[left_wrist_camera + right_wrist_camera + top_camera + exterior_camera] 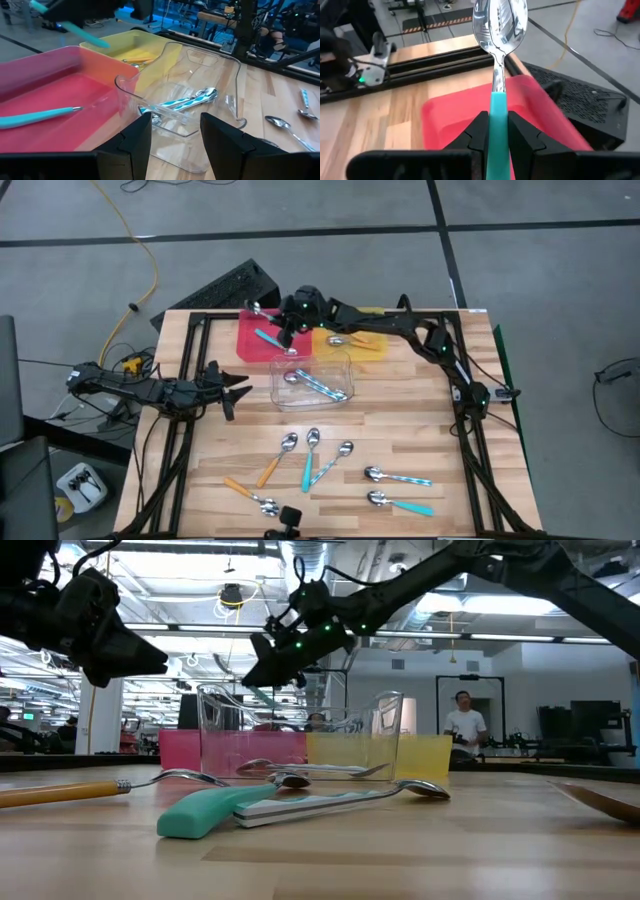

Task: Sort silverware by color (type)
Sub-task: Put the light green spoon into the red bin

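Observation:
My right gripper needs to put the teal-handled spoon down in the red tray point(277, 323), next to the teal spoon lying there, and let go. The held spoon is now over the red tray.
My right gripper point(284, 322) reaches over the red tray point(250, 345) at the table's far side, shut on a teal-handled spoon point(499, 60) whose shiny bowl sticks out ahead. One teal spoon point(268, 338) lies in the red tray, an orange one point(134, 60) in the yellow tray point(368, 345), and two blue-and-white ones point(186, 102) in the clear tray point(340, 370). Several more spoons point(308, 465) lie on the near half of the table. My left gripper point(172, 140) waits open at the table's left, facing the clear tray. My right gripper pinches the spoon's teal handle point(498, 112) between its two fingers, a little behind the metal neck. The spoon runs along the fingers, bowl point(500, 20) forward. The fingers slant down from the table's right. The spoon hangs clear above the red tray point(530, 110).
The three trays stand close together at the far middle. Black rails point(190, 350) frame the table's edges. A dark box point(235, 285) lies on the floor beyond the far edge. A person point(464, 725) stands in the room behind. Bare wood point(400, 410) lies between the trays and the loose spoons.

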Motion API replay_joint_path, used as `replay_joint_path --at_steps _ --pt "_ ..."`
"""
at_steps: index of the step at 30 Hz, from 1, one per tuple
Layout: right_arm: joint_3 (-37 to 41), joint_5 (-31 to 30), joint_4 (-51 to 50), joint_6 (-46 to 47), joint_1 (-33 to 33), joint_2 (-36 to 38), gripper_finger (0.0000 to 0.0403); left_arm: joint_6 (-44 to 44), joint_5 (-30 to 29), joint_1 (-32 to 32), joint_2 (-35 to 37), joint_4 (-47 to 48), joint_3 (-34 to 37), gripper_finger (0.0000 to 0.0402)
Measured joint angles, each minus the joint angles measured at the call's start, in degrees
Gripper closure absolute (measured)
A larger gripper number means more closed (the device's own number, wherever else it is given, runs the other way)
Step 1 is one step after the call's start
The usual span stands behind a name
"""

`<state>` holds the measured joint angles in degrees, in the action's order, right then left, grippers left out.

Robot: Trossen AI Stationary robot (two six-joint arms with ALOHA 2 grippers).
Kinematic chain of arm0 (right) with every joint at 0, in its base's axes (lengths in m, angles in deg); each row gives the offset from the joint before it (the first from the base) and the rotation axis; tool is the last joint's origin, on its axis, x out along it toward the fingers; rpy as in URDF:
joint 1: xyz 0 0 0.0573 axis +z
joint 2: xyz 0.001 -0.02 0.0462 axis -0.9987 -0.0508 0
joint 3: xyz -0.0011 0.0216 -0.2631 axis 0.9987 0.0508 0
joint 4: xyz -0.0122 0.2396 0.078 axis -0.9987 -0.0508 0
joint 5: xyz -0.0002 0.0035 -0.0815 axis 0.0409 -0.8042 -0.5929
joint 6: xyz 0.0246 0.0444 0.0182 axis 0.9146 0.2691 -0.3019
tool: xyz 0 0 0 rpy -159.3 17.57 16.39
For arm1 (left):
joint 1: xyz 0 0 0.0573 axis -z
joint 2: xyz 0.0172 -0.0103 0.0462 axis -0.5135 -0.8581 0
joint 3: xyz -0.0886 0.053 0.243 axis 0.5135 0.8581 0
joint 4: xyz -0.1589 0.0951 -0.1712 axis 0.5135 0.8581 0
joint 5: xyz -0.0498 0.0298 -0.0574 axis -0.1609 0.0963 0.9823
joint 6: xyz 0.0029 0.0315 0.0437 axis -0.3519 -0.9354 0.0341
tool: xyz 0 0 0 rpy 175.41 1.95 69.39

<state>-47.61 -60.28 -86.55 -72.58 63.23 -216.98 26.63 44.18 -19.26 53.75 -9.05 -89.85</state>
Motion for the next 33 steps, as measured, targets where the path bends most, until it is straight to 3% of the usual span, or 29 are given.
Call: replay_joint_path --at_steps 17,33 --pt "2.93 -0.2 -2.44 -0.03 -0.39 -0.91 0.033 0.1 -1.11 0.02 -0.01 0.45 0.0 0.0248" --pt "2.58 -3.16 -2.45 5.96 -1.05 -3.39 0.0314 0.12 -1.35 0.01 0.0 0.47 0.0 0.0248"
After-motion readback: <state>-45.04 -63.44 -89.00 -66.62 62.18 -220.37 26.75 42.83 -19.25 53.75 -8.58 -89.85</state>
